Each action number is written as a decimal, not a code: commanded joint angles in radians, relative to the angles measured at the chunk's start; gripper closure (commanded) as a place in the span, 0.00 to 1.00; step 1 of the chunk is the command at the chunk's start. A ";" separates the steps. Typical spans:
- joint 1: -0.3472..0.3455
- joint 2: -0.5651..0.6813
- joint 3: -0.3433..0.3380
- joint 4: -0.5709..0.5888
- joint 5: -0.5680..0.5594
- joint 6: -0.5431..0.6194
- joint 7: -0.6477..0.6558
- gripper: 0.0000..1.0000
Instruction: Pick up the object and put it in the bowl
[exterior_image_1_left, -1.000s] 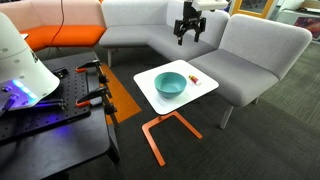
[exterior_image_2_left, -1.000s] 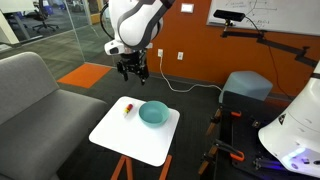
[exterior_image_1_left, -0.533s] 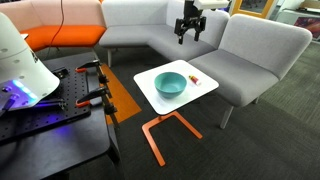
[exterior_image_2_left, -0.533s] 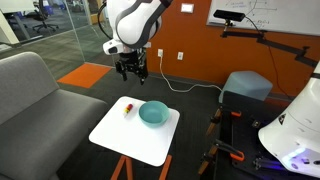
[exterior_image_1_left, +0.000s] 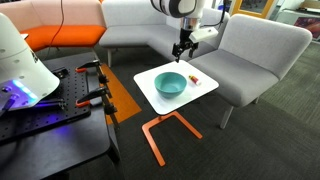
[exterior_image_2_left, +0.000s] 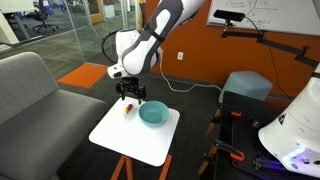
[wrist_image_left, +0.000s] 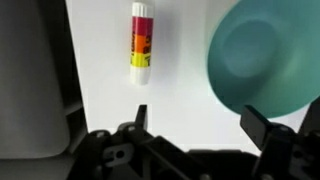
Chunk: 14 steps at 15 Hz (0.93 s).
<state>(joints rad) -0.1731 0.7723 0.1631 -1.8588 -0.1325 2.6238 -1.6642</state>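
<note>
The white stick lies beside the teal bowl, and my gripper should close its fingers on the yellow part of the label (exterior_image_1_left: 192, 78) (wrist_image_left: 141, 60) on that stick.
The object (wrist_image_left: 141, 55) is a small white stick with a red and yellow label, lying on the white tabletop (wrist_image_left: 170, 100). It shows as a tiny red-orange speck in both exterior views (exterior_image_1_left: 194, 79) (exterior_image_2_left: 127, 110). The teal bowl (exterior_image_1_left: 170, 83) (exterior_image_2_left: 152, 114) (wrist_image_left: 265, 60) stands empty beside it on the same table. My gripper (exterior_image_1_left: 183, 48) (exterior_image_2_left: 129, 95) (wrist_image_left: 200, 125) hangs open and empty a short way above the table. It is over the gap between the object and the bowl and touches neither.
The small white table (exterior_image_1_left: 205, 90) (exterior_image_2_left: 125, 140) stands on an orange frame in front of a grey sofa (exterior_image_1_left: 255, 50) (exterior_image_2_left: 30, 90). A black bench with clamps (exterior_image_1_left: 60, 110) and a white robot base (exterior_image_2_left: 295, 130) stand nearby.
The arm has come down from higher up to just above the table, and the gripper now hangs near the object. The object and bowl have not moved.
</note>
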 joint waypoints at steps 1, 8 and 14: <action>-0.044 0.117 0.042 0.110 -0.001 -0.001 -0.063 0.00; -0.002 0.283 0.024 0.344 -0.031 -0.049 -0.047 0.00; -0.002 0.398 0.013 0.478 -0.029 -0.073 -0.044 0.17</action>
<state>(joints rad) -0.1824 1.1213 0.1830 -1.4640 -0.1491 2.6029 -1.7075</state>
